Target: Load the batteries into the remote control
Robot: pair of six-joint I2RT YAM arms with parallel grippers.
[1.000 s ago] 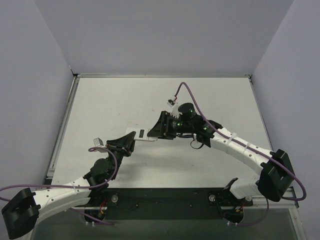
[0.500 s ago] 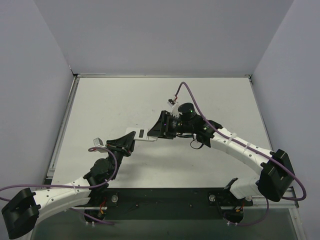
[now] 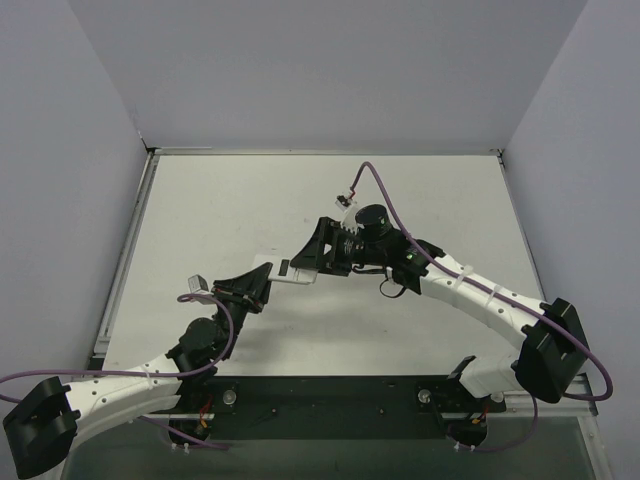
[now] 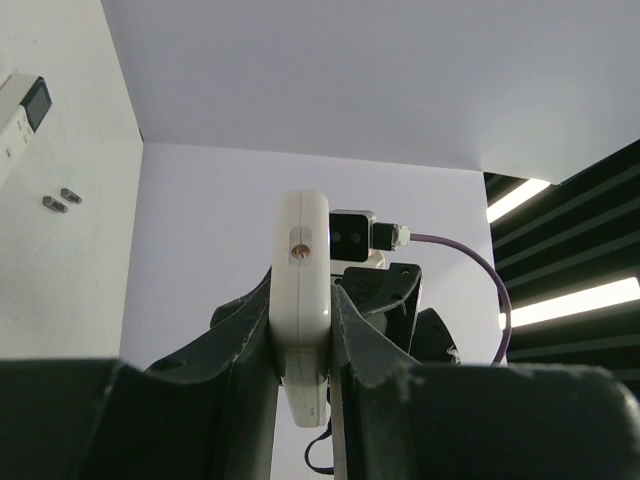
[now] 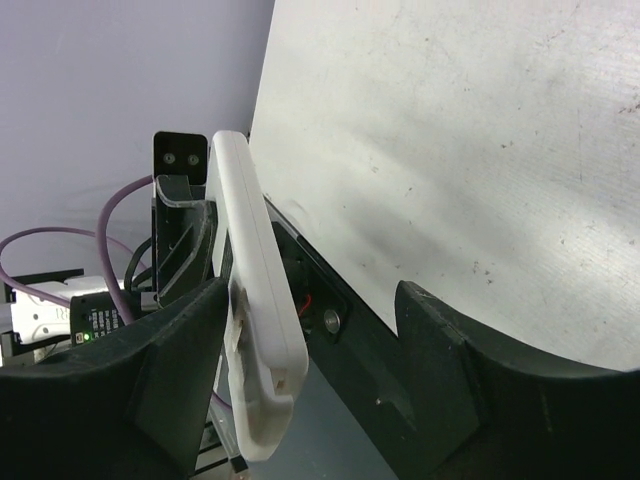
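Note:
The remote control's far end lies at an angle, deep along one finger of the robot's right gripper, so the right gripper will back off and pinch just its tip [image 5: 266, 428].
The remote control [image 3: 283, 268] is white with a small dark rectangle on its upper face and is held off the table. My left gripper [image 3: 260, 283] is shut on its near end; in the left wrist view the remote [image 4: 302, 262] stands edge-on, pinched between the fingers [image 4: 303, 290]. My right gripper [image 3: 308, 260] is open around the far end. In the right wrist view the remote [image 5: 255, 320] lies against the left finger [image 5: 190, 340], and the right finger [image 5: 450, 360] stands well apart. Two tiny batteries [image 4: 57, 200] lie on the table.
A longer, slimmer white remote with a dark screen [image 4: 20, 115] lies on the table near the batteries, at the left wrist view's upper left. The white table [image 3: 230, 210] is walled by grey panels. The dark base strip [image 3: 330, 400] runs along the near edge.
My right gripper has opened wider around the remote's far end. The left gripper and the remote have barely moved.

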